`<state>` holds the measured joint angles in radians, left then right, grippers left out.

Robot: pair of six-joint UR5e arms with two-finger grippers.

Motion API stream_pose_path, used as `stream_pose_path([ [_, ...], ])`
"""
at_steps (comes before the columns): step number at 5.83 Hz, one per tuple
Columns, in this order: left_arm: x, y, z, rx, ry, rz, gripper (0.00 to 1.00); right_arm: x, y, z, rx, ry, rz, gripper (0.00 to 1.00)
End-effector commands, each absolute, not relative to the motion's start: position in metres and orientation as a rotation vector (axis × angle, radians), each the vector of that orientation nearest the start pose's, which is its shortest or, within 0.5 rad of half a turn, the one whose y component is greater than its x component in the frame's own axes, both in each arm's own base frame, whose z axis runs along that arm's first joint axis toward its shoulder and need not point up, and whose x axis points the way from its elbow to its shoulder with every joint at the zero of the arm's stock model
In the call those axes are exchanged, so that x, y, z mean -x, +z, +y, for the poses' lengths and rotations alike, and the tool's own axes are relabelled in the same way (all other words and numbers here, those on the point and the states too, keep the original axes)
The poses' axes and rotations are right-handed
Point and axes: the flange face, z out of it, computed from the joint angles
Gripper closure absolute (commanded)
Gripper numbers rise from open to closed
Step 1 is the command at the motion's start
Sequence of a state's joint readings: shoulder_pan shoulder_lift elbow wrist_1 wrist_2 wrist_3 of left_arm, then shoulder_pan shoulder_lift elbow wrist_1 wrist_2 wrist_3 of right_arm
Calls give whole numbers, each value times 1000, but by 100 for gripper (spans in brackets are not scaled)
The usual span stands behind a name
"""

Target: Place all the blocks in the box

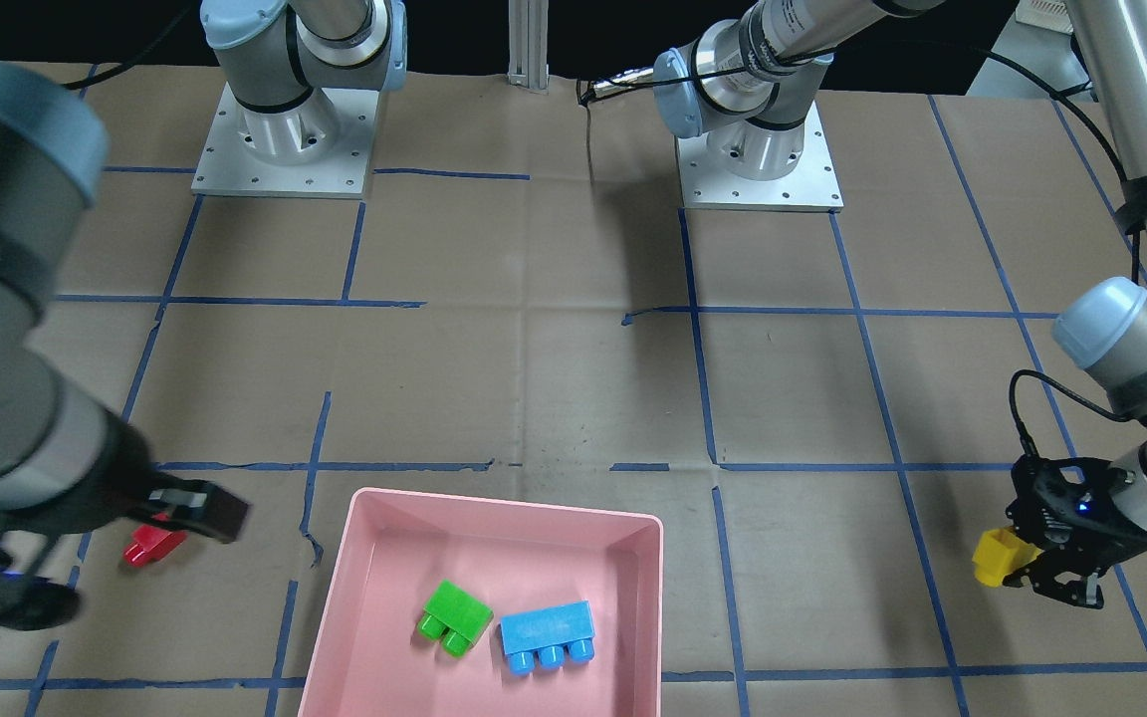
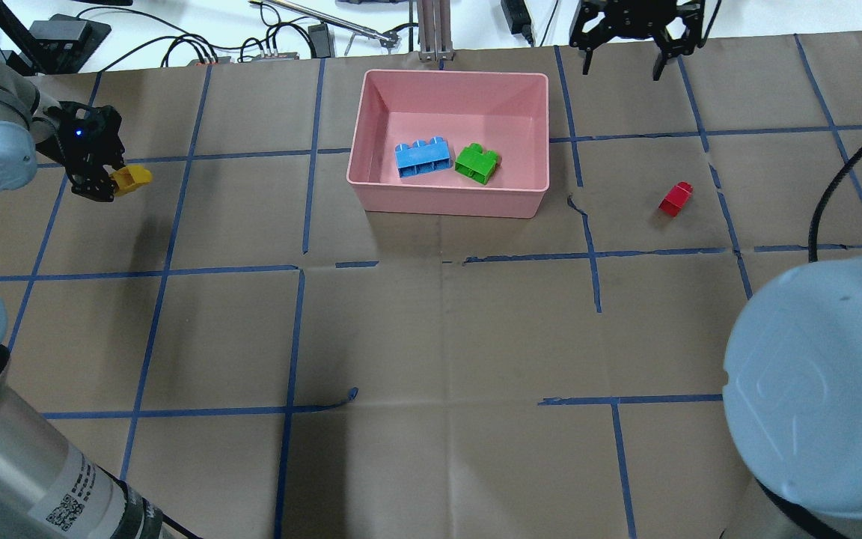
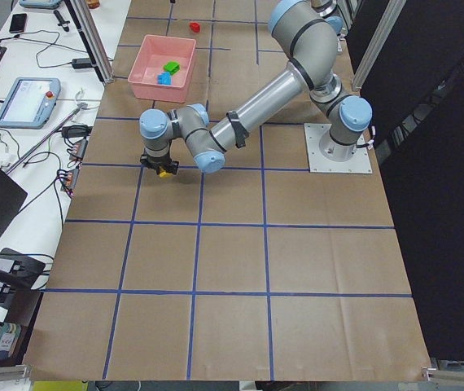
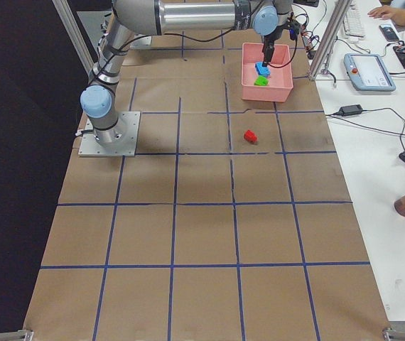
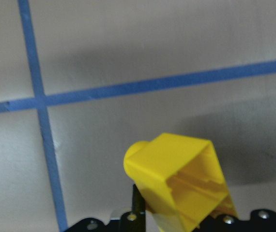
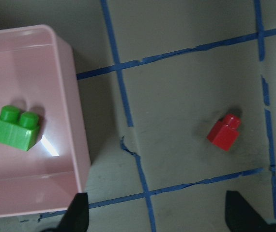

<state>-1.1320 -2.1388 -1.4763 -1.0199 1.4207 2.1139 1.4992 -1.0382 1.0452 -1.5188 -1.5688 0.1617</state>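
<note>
Next, my left gripper will toss the yellow block into the pink box (image 1: 602, 651) from outside it, to land between the blue block and the nearby side.
My left gripper (image 2: 105, 176) is shut on the yellow block (image 2: 132, 180) and holds it above the table at the far left; the block shows at the bottom of the left wrist view (image 5: 176, 179). The pink box (image 2: 446, 73) holds the blue block (image 2: 422, 156) and the green block (image 2: 476, 162). The red block (image 2: 676, 198) lies on the table to the right of the box. My right gripper (image 2: 623, 66) is open and empty, high above the table beyond the red block. The right wrist view shows the red block (image 6: 223, 132) and the box's corner (image 6: 75, 121).
Brown paper with blue tape lines covers the table (image 2: 431, 337). Both arm bases (image 1: 285, 139) stand on the robot's side. Cables and a metal post (image 2: 435, 30) lie beyond the box at the table's far edge.
</note>
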Motion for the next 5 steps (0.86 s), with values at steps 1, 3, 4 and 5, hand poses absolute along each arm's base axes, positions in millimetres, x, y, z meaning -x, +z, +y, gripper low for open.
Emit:
stream_pose_path([
  [1, -50, 308, -701, 2227, 315, -2254, 100, 3, 392, -712, -524, 173, 3095, 0],
  [3, 66, 347, -732, 2090, 369, -2374, 100, 63, 336, -716, -771, 286, 3071, 0],
  [4, 141, 342, -745, 2080, 388, -2366, 100, 63, 310, -717, -939, 298, 3032, 1],
  [5, 219, 320, -755, 2041, 338, -2445, 100, 62, 285, -717, -1033, 209, 3003, 1],
])
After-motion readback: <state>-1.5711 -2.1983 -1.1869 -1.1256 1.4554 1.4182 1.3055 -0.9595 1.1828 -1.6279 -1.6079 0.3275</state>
